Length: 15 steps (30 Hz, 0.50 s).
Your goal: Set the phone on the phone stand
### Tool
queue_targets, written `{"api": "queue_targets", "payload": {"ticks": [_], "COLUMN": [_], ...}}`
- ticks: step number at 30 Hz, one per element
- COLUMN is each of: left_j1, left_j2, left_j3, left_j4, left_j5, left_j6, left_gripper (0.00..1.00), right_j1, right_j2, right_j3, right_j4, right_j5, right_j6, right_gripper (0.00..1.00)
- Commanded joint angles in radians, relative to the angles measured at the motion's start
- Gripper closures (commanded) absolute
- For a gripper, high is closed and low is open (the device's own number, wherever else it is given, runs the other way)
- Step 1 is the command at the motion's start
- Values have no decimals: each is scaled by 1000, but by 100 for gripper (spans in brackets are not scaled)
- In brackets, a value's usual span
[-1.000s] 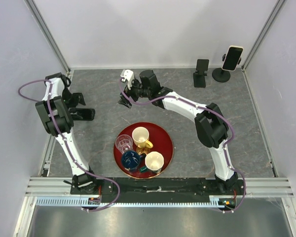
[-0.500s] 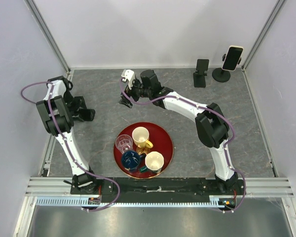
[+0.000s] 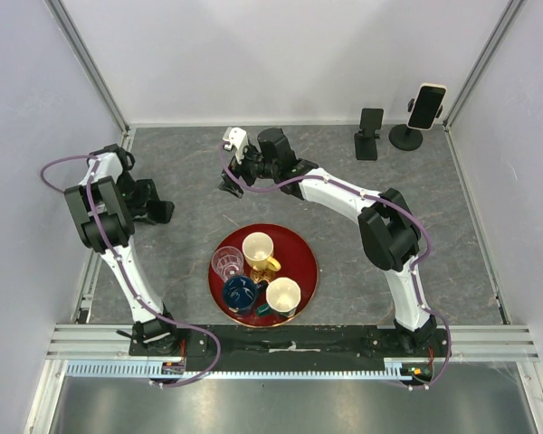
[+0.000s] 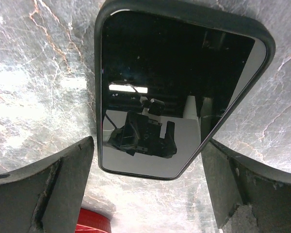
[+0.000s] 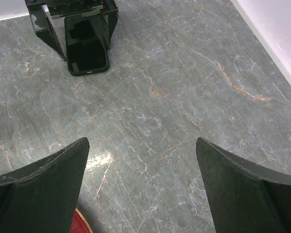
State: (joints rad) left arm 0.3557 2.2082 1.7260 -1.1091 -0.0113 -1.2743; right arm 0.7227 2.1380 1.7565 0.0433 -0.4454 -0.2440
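My right gripper should next close on the loose end (image 3: 166, 212) (image 5: 88, 68) of the black phone, the end that sticks out from between the fingers of my left gripper.
One phone (image 3: 426, 106), black screen with a pale rim, stands upright in the clamp of the phone stand (image 3: 404, 137) at the back right corner. My left gripper (image 3: 150, 208) is at the left side of the table, open, its fingers (image 4: 63, 179) on either side of the near end of a second, all-black phone (image 4: 179, 82) lying on the table; the all-black phone also shows in the right wrist view (image 5: 87, 53). My right gripper (image 3: 228, 185) is open and empty over bare table at the back middle, and it shows in the right wrist view (image 5: 141, 141).
A red round tray (image 3: 309, 271) with several cups sits at the front middle. A second black stand (image 3: 369, 134) stands left of the phone stand. Walls close in the table on the left, back and right.
My left gripper and forearm have shifted a little down, toward the table. My right arm has hardly moved.
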Motion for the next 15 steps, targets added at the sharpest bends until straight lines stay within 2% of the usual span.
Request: {"api": "queue_targets", "payload": {"ticks": [1, 3, 6, 11, 12, 13, 15], "left_j1": [11, 11, 12, 9, 9, 9, 9], "left_j2": [-5, 14, 16, -53, -59, -67, -74], "left_j3": [-60, -65, -82, -152, -157, -160, -163], "left_j4": [2, 3, 11, 83, 90, 91, 94], "left_j5": [-145, -148, -159, -174, -171, -168, -162], "left_j6": [-62, -45, -37, -40, -39, -37, -33], "left_gripper": [6, 7, 18, 57, 68, 94, 98], "right_j1": [-5, -3, -3, -5, -3, -3, -3], "right_j2": [-56, -58, -59, -56, -58, -58, -59], "right_j3": [-2, -5, -6, -5, -6, -6, -8], "right_j4": [36, 36, 36, 38, 36, 38, 40], "right_j5": [2, 2, 10, 13, 13, 13, 10], "right_j6": [-17, -18, -21, -23, -21, -21, -20], "right_gripper": [2, 2, 2, 2, 2, 2, 2]}}
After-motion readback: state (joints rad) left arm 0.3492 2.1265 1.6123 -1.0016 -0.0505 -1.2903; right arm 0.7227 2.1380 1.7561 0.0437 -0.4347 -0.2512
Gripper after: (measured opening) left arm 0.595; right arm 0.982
